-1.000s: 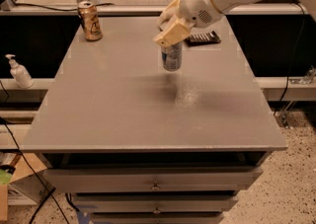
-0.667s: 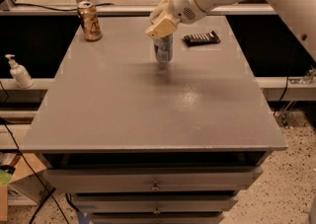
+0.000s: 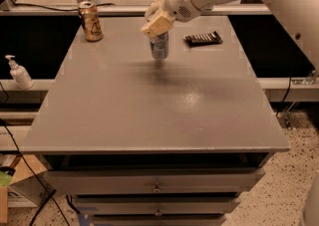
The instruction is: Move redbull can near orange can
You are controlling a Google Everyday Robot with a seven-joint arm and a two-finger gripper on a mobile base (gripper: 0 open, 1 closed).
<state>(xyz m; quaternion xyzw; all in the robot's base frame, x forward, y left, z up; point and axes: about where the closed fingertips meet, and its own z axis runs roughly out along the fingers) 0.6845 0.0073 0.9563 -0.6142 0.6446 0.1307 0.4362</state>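
The robot's gripper should release the redbull can, now held upright at the far middle, just beside the orange can (image 3: 118,46), on its side facing the dark packet.
The redbull can (image 3: 159,47) is a slim silver can with blue patches; its top is hidden by my gripper (image 3: 157,22), which is shut on it and holds it upright at the far middle of the grey table (image 3: 149,105), just above the surface. The orange can (image 3: 91,20) is tan-orange with a silver top and stands upright at the table's far left corner, well to the left of the held can.
A dark flat packet (image 3: 203,38) lies at the far right of the table, right of the held can. A white pump bottle (image 3: 19,72) stands on a lower ledge to the left. Drawers (image 3: 157,186) sit under the front edge.
My gripper has carried the redbull can leftward and farther back across the table, closer to the orange can.
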